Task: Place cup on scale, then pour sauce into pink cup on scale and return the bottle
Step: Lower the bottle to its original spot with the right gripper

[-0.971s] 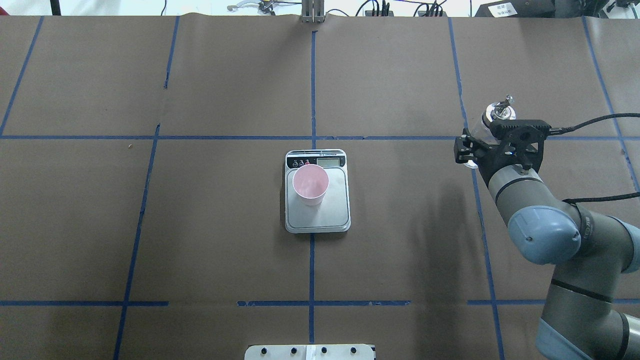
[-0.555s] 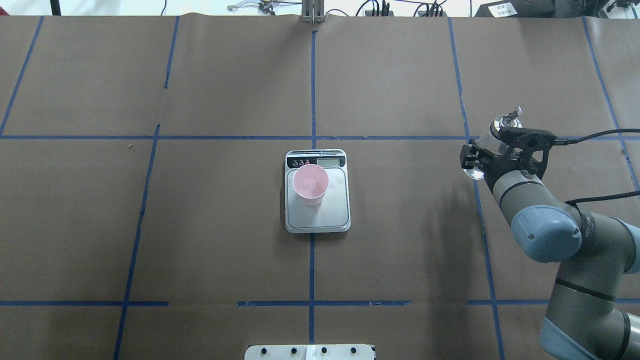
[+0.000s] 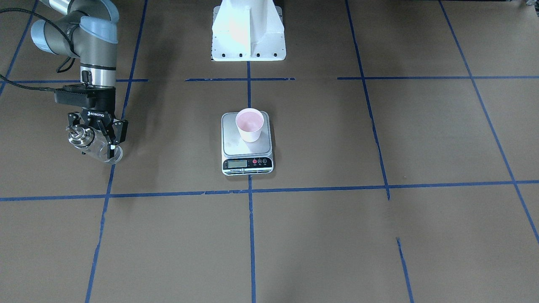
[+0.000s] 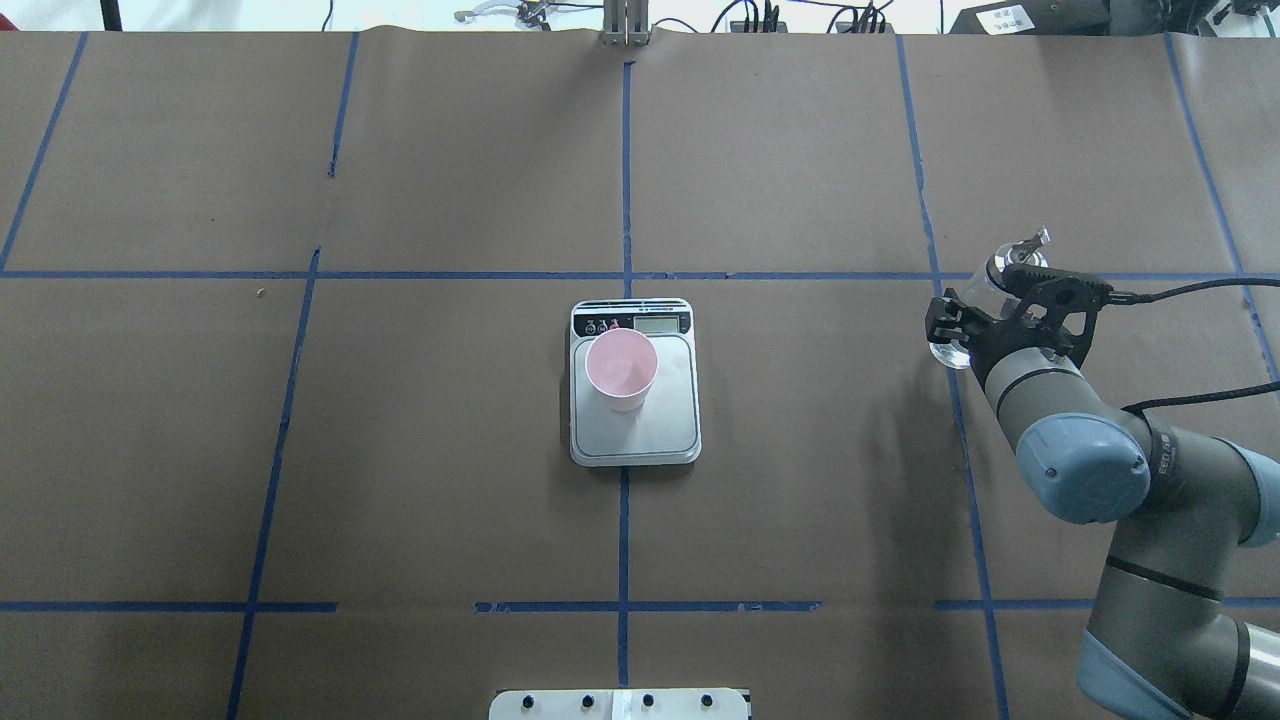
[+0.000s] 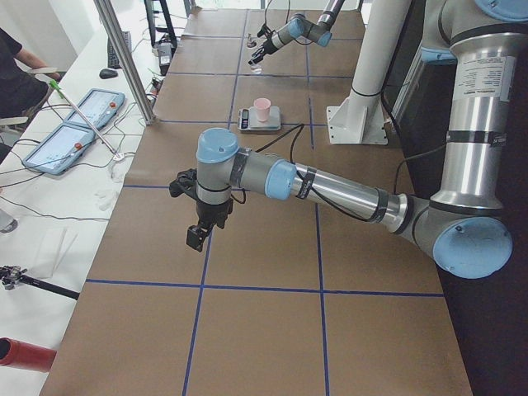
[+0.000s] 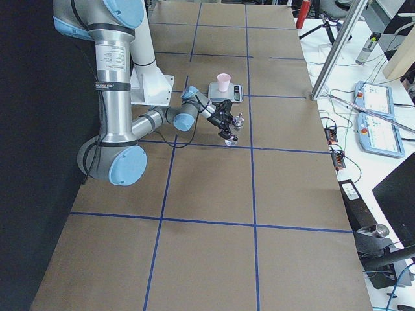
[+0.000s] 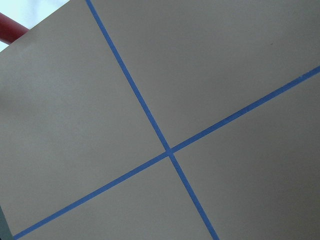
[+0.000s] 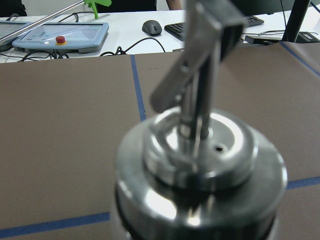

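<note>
My right gripper has the clear glass bottle. It will put the bottle down on the blue tape line point(image 3: 116, 160) just behind the tape crossing.
The pink cup point(image 4: 621, 368) point(image 3: 249, 124) stands upright on the silver scale point(image 4: 665, 430) point(image 3: 234, 145) at the table's middle, toward the plate's display end. At the table's right side my right gripper point(image 4: 962, 325) point(image 3: 99, 135) is shut on the clear glass bottle point(image 4: 1010, 265) point(image 3: 86, 141), which leans with its base low over the paper. Its metal collar and spout point(image 8: 200, 160) fill the right wrist view. My left gripper point(image 5: 198, 235) hangs over bare paper far from the scale, and I cannot tell whether it is open or shut.
The white robot base point(image 3: 248, 33) sits behind the scale. Blue tape lines point(image 7: 170, 150) divide the brown paper. Beyond the table's far edge are cables and control tablets point(image 5: 70, 132), and a person point(image 5: 16, 74) sits there.
My right arm has carried the bottle rightward and back toward the robot, farther from the scale, and lower. Cup and scale have not moved.
</note>
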